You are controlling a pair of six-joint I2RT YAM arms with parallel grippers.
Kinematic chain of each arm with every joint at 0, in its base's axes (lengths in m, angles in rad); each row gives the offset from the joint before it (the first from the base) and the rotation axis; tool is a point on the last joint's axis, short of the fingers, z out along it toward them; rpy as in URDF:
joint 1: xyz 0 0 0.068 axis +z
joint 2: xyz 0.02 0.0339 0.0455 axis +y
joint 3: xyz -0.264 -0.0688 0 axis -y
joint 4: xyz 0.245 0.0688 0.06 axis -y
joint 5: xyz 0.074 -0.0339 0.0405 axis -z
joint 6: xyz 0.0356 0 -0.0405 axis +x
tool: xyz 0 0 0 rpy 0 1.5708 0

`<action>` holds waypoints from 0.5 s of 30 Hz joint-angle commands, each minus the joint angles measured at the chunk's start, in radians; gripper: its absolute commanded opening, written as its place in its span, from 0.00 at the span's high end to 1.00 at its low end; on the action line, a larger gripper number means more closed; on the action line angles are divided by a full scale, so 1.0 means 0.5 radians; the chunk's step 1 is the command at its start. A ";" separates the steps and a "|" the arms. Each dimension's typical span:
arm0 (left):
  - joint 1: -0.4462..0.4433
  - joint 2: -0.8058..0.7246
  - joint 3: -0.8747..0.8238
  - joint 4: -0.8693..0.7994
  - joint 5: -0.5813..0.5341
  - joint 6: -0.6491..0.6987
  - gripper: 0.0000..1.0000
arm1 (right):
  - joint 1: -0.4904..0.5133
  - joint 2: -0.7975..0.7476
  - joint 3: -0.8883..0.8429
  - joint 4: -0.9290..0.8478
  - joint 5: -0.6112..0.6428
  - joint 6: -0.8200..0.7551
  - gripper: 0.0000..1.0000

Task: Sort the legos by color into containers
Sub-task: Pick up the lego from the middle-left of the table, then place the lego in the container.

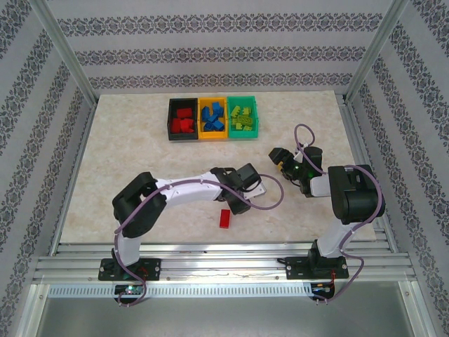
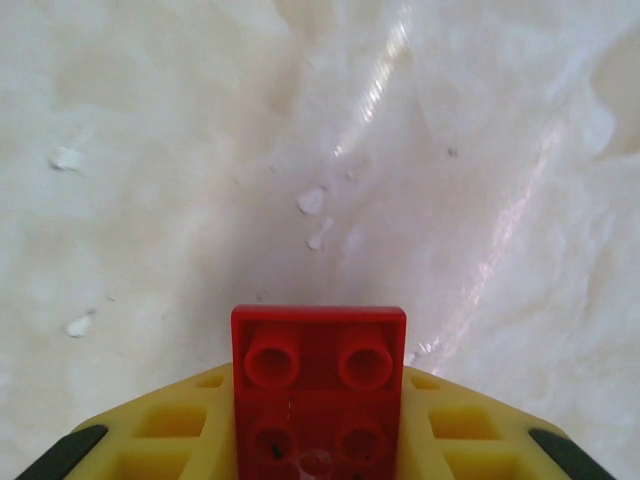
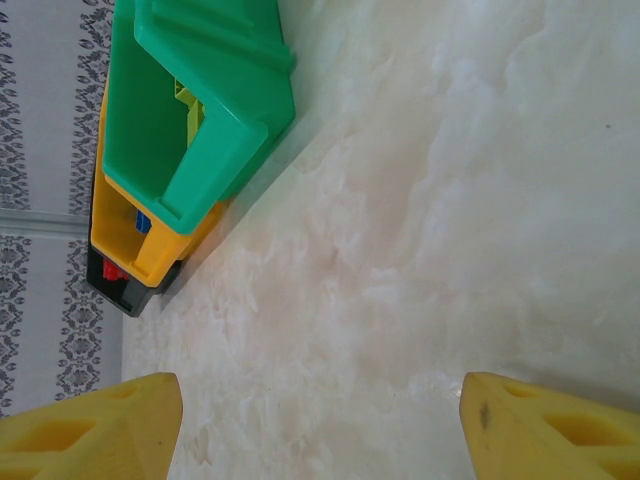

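My left gripper is holding the red lego. I will let it go on top of the red legos (image 1: 181,123) in the black bin.
One red lego (image 2: 318,385) sits between the yellow fingers (image 2: 170,430) of my left gripper (image 2: 320,400), studs up, just above the table. From above, a second red lego (image 1: 225,218) lies loose on the table by the left gripper (image 1: 231,208), near the table's front middle. My right gripper (image 1: 284,159) hovers open over bare table at centre right, its fingertips (image 3: 100,430) wide apart. At the back stand the black bin (image 1: 170,119) with red legos (image 1: 184,121), the orange-yellow bin (image 1: 212,136) with blue legos (image 1: 212,116) and the teal bin (image 1: 255,116) with lime legos (image 1: 242,118).
In the right wrist view the teal bin (image 3: 215,100), orange-yellow bin (image 3: 150,250) and black bin (image 3: 130,295) line up at the upper left. Metal frame rails (image 1: 210,263) run along the near edge. Patterned walls (image 1: 42,126) enclose the marble tabletop (image 1: 133,154).
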State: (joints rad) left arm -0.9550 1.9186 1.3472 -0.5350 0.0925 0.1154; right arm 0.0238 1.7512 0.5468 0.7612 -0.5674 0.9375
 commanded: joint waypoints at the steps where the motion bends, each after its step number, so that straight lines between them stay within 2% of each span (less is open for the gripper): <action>1: 0.039 -0.144 -0.093 0.208 -0.158 -0.107 1.00 | 0.032 0.051 0.008 0.009 -0.049 0.008 0.25; 4: 0.092 -0.296 -0.254 0.437 -0.238 -0.197 1.00 | 0.032 0.050 0.008 0.008 -0.049 0.008 0.25; 9: 0.284 -0.496 -0.393 0.627 -0.085 -0.379 1.00 | 0.032 0.053 0.007 0.013 -0.052 0.006 0.25; 15: 0.622 -0.704 -0.546 0.784 0.132 -0.594 1.00 | 0.032 0.054 0.008 0.012 -0.048 0.007 0.25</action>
State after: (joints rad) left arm -0.6994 1.6146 1.0969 -0.2272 0.0959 -0.0929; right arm 0.0238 1.7512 0.5468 0.7620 -0.5697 0.9375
